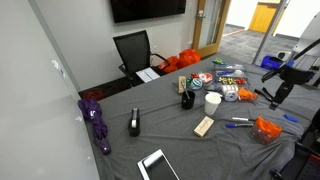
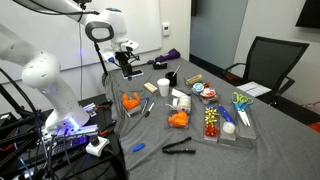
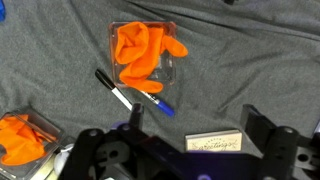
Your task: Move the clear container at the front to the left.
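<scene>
Next, my gripper comes to close on the clear container's side (image 1: 259, 140) (image 3: 172, 78) that faces away from the second tub, near the container's corner toward the wooden stamp block.
The clear container (image 3: 143, 55) is a small plastic tub with bright orange contents. It lies on the grey cloth, ahead of my gripper in the wrist view. It also shows in both exterior views (image 1: 265, 128) (image 2: 130, 101), near the table edge by the robot. My gripper (image 3: 175, 135) is open and empty and hovers above the table (image 1: 279, 93) (image 2: 126, 72), apart from the tub. A second similar tub with orange contents (image 3: 22, 135) (image 2: 178, 119) lies off to the side.
A black marker (image 3: 115, 92) and a blue pen (image 3: 155, 100) lie just beside the tub. A wooden stamp block (image 3: 215, 142) lies below my fingers. Also on the table are a white cup (image 1: 212, 100), a black cup (image 1: 187, 98), a tray of multicoloured items (image 2: 215, 122) and a tablet (image 1: 157, 165).
</scene>
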